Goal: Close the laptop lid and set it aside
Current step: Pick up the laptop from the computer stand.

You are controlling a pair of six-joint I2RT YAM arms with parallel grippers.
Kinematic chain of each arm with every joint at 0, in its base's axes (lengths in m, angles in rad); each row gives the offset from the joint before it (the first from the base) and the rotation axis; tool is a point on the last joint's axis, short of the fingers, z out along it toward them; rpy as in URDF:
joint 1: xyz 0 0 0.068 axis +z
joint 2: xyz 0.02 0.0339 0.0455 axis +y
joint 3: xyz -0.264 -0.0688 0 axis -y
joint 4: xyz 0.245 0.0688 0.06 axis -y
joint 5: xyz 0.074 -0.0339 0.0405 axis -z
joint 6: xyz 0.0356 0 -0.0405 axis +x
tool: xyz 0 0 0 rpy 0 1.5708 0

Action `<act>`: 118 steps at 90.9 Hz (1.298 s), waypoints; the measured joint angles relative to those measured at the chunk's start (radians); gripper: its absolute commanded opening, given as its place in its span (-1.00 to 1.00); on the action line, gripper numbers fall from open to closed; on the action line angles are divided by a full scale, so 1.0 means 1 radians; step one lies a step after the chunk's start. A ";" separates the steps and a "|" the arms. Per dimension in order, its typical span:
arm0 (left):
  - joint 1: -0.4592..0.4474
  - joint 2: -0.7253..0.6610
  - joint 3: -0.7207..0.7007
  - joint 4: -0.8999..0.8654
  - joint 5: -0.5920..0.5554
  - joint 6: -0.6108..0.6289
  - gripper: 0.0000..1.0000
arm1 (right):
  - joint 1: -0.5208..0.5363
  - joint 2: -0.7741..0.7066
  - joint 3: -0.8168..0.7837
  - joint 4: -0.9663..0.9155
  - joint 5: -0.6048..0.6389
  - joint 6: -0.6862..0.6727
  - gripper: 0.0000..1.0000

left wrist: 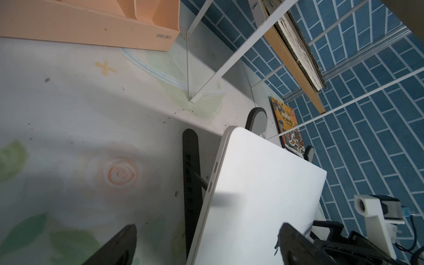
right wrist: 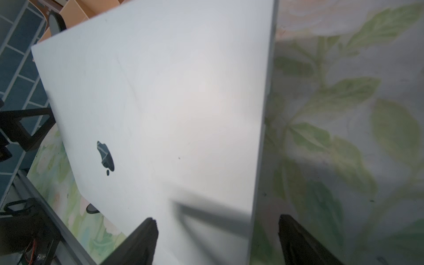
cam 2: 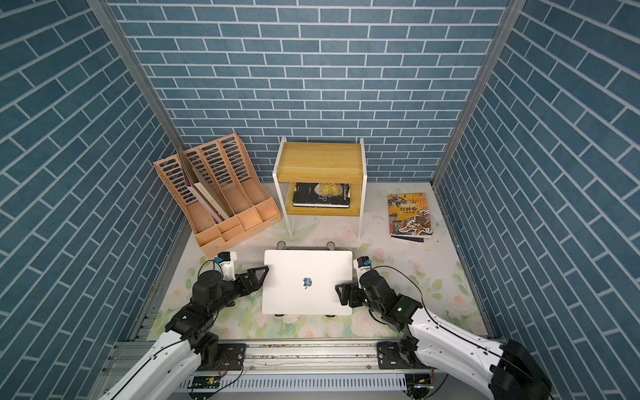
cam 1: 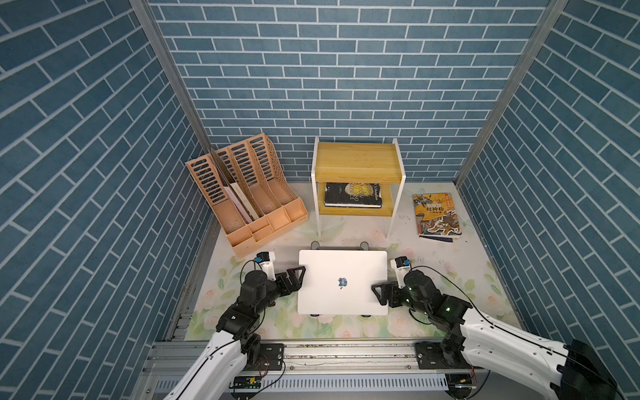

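Next, I close my right gripper around the middle of the laptop's short edge (cam 1: 387,289) (right wrist: 253,223) beside it, pinching the lid and base of the laptop together.
The laptop (cam 1: 343,277) lies with the laptop lid (cam 2: 306,270) shut, apple logo up, propped on a black folding stand (left wrist: 190,160) in the middle of the floral mat. My left gripper (cam 1: 299,275) is open at the laptop's left edge; in the left wrist view that gripper (left wrist: 207,227) straddles the edge, one finger over the mat and one over the lid. My right gripper (cam 1: 378,294) is open at the right edge. The right wrist view shows it (right wrist: 217,219) straddling that edge the same way. Neither gripper closes on anything.
A peach file organizer (cam 1: 249,194) stands at the back left. A wooden shelf (cam 1: 358,162) with a black book (cam 1: 353,195) on its lower level stands behind the laptop. A colourful book (cam 1: 437,215) lies at the back right. Blue brick walls enclose three sides.
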 measured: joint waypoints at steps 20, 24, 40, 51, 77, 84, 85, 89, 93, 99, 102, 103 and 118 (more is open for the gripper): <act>-0.058 0.023 -0.057 0.081 0.018 -0.048 0.99 | 0.000 0.003 -0.066 0.126 -0.089 0.033 0.55; -0.066 0.027 -0.065 0.095 0.019 -0.060 0.99 | 0.000 -0.007 -0.078 0.144 -0.101 0.035 0.51; -0.103 0.044 -0.097 0.179 0.008 -0.122 0.99 | -0.002 -0.071 -0.124 0.174 -0.114 0.056 0.39; -0.133 0.063 -0.111 0.220 -0.013 -0.158 0.99 | -0.003 -0.125 -0.159 0.190 -0.121 0.067 0.27; -0.170 0.073 -0.143 0.277 -0.072 -0.240 0.99 | -0.004 -0.173 -0.195 0.231 -0.146 0.087 0.07; -0.176 0.073 -0.144 0.281 -0.085 -0.254 0.99 | -0.004 -0.173 -0.196 0.247 -0.156 0.085 0.01; -0.177 0.073 -0.144 0.282 -0.085 -0.255 0.99 | -0.004 -0.173 -0.197 0.249 -0.156 0.086 0.01; -0.181 0.073 -0.144 0.283 -0.094 -0.260 0.99 | -0.004 -0.173 -0.198 0.262 -0.160 0.088 -0.01; -0.182 0.073 -0.144 0.283 -0.104 -0.264 0.99 | -0.004 -0.172 -0.199 0.272 -0.162 0.088 -0.04; -0.185 0.077 -0.144 0.283 -0.115 -0.267 0.99 | -0.004 -0.171 -0.200 0.287 -0.164 0.090 -0.04; -0.187 0.077 -0.144 0.283 -0.120 -0.270 0.99 | -0.005 -0.170 -0.200 0.294 -0.165 0.089 -0.07; -0.187 0.077 -0.144 0.283 -0.122 -0.270 0.99 | -0.005 -0.170 -0.200 0.296 -0.165 0.090 -0.08; -0.196 0.087 -0.144 0.284 -0.141 -0.275 0.99 | -0.006 -0.151 -0.200 0.342 -0.168 0.095 -0.12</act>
